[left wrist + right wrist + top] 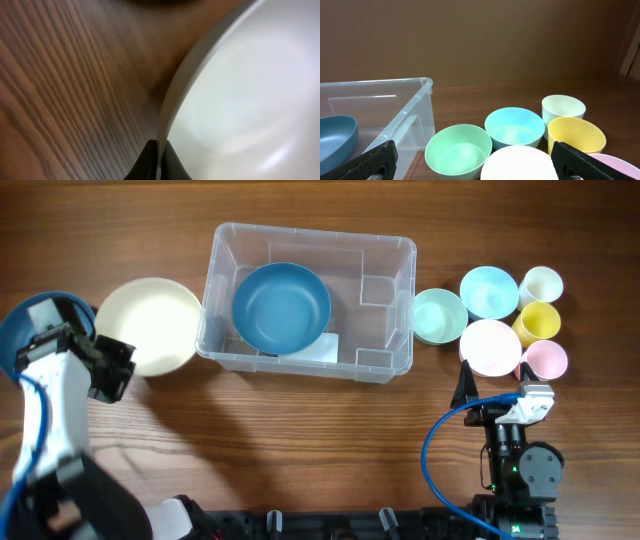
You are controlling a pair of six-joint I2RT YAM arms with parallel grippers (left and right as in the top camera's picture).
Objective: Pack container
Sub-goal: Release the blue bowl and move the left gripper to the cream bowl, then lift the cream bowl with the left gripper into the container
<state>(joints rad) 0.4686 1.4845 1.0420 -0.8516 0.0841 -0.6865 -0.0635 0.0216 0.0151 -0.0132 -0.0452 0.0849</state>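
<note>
The robot's left gripper will release the cream bowl on top of the dark blue bowl [287, 312] inside the clear plastic container. The cream bowl is now just beside that container.
The clear plastic container [385, 350] stands at the table's middle back with a dark blue bowl [281, 306] inside it; its corner also shows in the right wrist view [395, 110]. A large cream bowl [150, 320] sits just left of the container. My left gripper [112, 365] is shut on the cream bowl's rim [167, 120], the fingertips [159, 150] pinching it from both sides. My right gripper [470, 160] is open and empty, raised near the front right, facing the small bowls.
Right of the container stand a green bowl [439, 315], a light blue bowl [489, 291], a pale pink bowl [490, 346], a white cup [541, 284], a yellow cup [537, 320] and a pink cup [546, 360]. Another blue bowl [30, 320] sits at the far left.
</note>
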